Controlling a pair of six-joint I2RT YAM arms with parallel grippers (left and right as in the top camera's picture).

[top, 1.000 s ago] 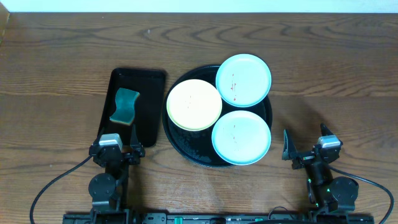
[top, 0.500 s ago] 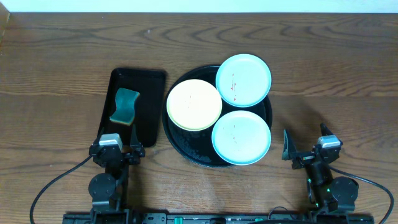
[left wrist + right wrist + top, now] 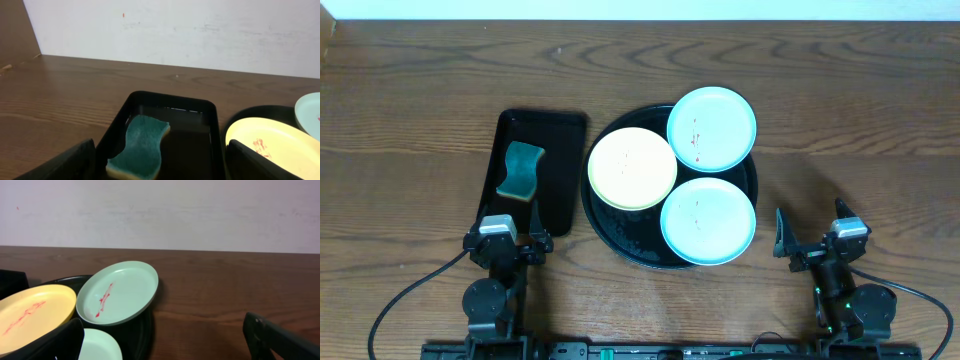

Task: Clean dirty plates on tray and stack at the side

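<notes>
The robot's right gripper needs to move to the pale yellow plate next and close on that plate's rim (image 3: 675, 172) (image 3: 73, 312) at the gap between the mint plates.
The round black tray (image 3: 620, 238) holds three plates: a pale yellow plate (image 3: 632, 168) at left, a mint plate (image 3: 711, 128) with red smears at the back right, and a second mint plate (image 3: 708, 220) at the front. The yellow plate (image 3: 272, 145) also carries a red smear. My left gripper (image 3: 507, 240) is open and empty near the table's front edge, just in front of the rectangular tray. My right gripper (image 3: 812, 235) is open and empty, right of the round tray. In the right wrist view the back mint plate (image 3: 120, 292) lies ahead.
A smaller rectangular black tray (image 3: 558, 170) stands left of the round tray and holds a teal sponge (image 3: 520, 171) with a yellow underside, which also shows in the left wrist view (image 3: 141, 145). Bare wooden table (image 3: 850, 130) lies right of and behind the trays.
</notes>
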